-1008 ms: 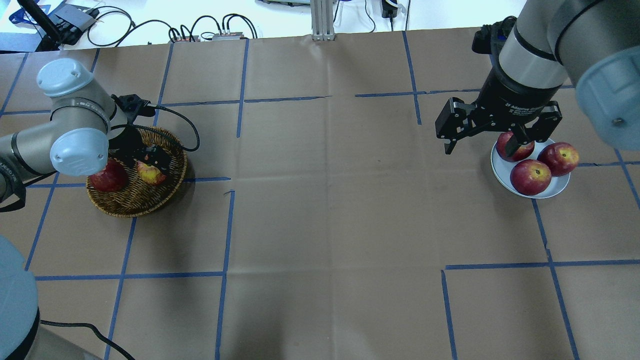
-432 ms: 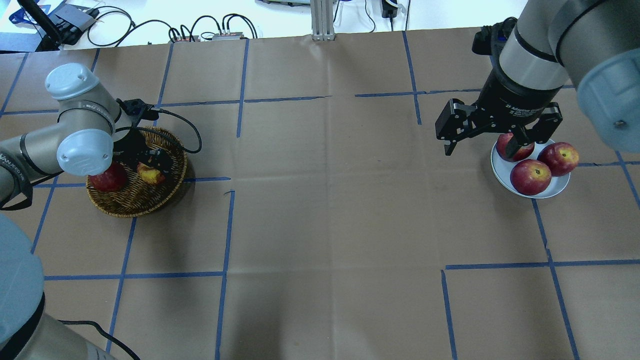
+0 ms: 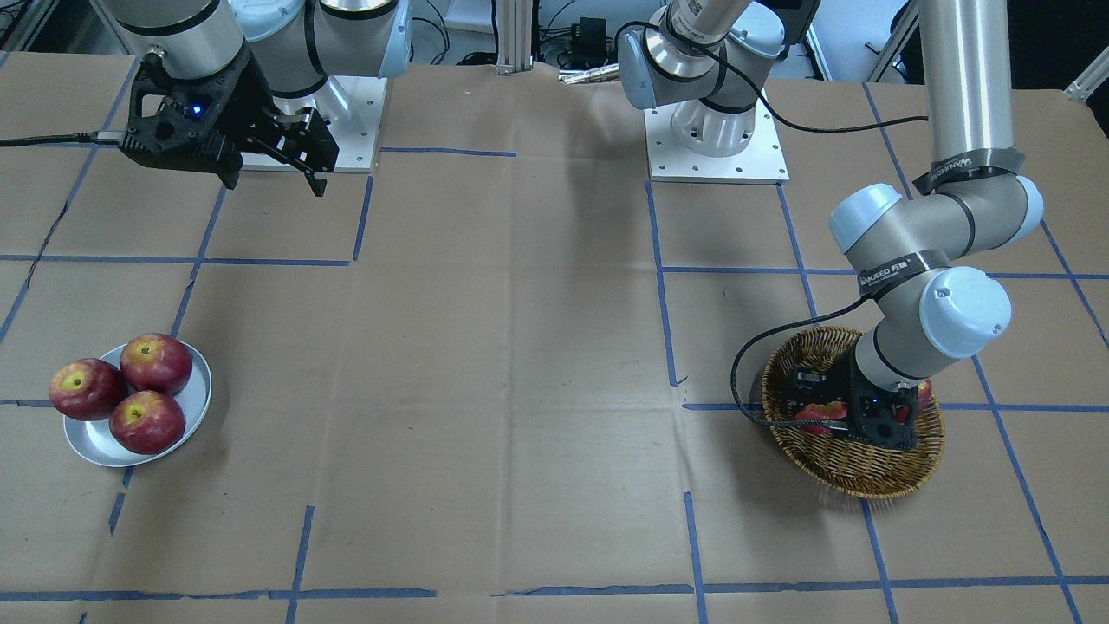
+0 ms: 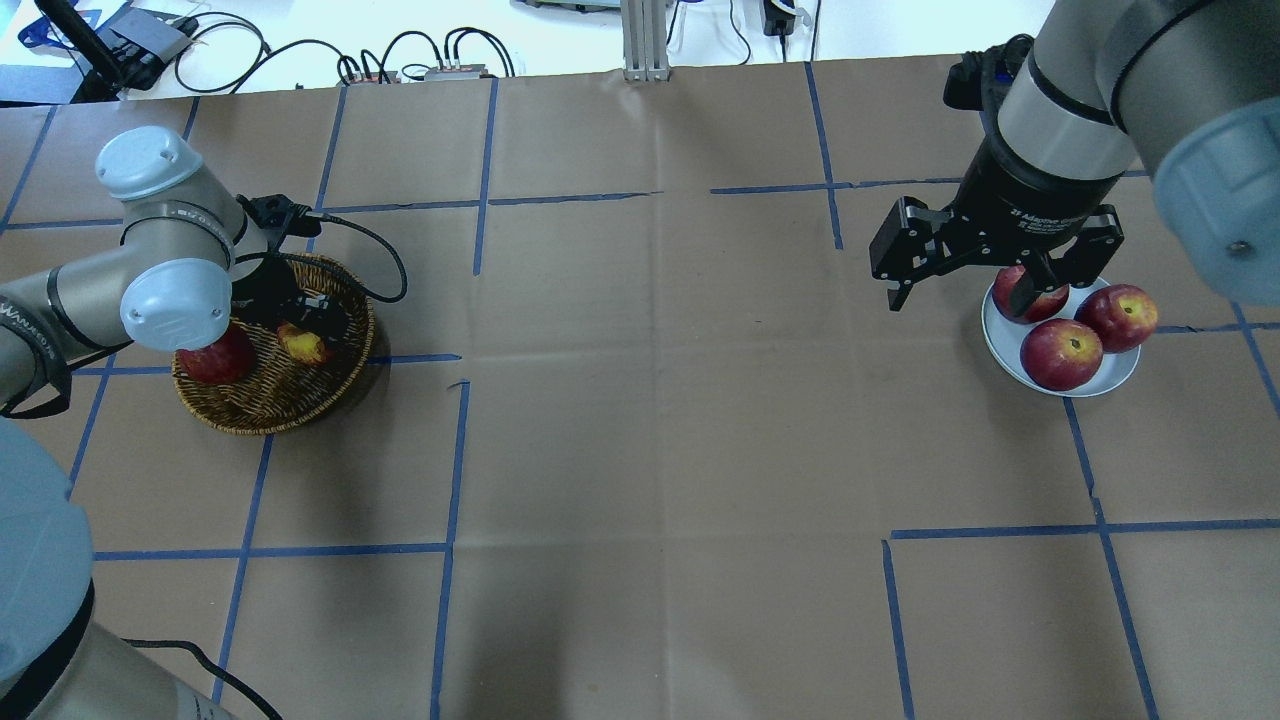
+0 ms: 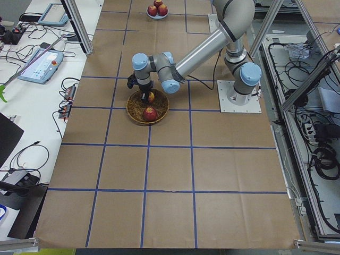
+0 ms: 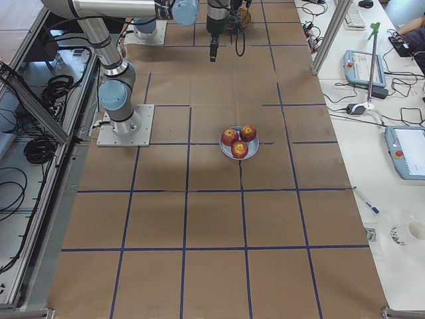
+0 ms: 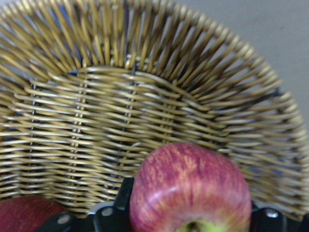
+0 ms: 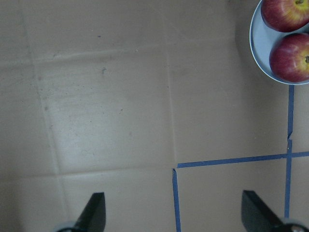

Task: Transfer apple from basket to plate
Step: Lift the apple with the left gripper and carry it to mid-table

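Note:
My left gripper will release the pinkish-red apple on the bare brown paper about midway [image 3: 509,421] between the basket and the plate.
The pinkish-red apple [image 4: 303,345] with a yellow patch lies in the wicker basket [image 4: 270,425] at the table's left. My left gripper [image 4: 305,335] is down in the basket with its jaws close against both sides of the apple. The left wrist view shows the apple [image 7: 188,193] filling the gap between the jaws, with the basket wall [image 7: 145,121] behind. The silvery plate [image 4: 1110,375] at the right holds three dark red apples. My right gripper [image 4: 958,295] hangs open and empty above the plate's left edge.
A darker red apple [image 4: 215,362] sits in the basket beside the gripper, under my left arm's joint. The left arm's cable loops over the basket's far rim. Brown paper with blue tape lines covers the table between basket and plate.
My left arm's joint above the basket shifted slightly right while the gripper settled lower around the apple. The right arm and plate did not move.

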Action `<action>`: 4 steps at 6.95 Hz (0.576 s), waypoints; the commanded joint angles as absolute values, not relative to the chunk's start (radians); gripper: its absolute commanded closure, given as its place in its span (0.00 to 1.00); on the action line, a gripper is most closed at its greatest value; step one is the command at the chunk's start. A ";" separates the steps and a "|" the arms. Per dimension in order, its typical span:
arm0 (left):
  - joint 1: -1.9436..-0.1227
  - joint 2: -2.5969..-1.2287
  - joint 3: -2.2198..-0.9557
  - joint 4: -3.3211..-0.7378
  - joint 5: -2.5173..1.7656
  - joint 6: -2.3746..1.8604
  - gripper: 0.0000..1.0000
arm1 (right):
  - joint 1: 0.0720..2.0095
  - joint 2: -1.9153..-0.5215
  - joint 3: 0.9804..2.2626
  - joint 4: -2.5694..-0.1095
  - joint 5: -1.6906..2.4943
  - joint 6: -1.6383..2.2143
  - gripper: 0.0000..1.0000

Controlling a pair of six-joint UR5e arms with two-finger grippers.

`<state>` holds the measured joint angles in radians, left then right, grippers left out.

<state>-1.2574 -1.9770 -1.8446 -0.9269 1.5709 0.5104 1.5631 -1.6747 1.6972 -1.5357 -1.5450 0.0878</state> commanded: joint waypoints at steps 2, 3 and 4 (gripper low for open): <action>-1.429 -1.850 -1.774 -1.038 1.566 0.268 0.37 | 1.565 -1.683 1.697 -1.540 -1.537 0.090 0.00; -1.542 -1.858 -1.738 -1.051 1.566 0.097 0.37 | 1.565 -1.680 1.697 -1.539 -1.539 0.091 0.00; -1.663 -1.897 -1.694 -1.064 1.563 -0.060 0.37 | 1.566 -1.681 1.697 -1.539 -1.539 0.091 0.00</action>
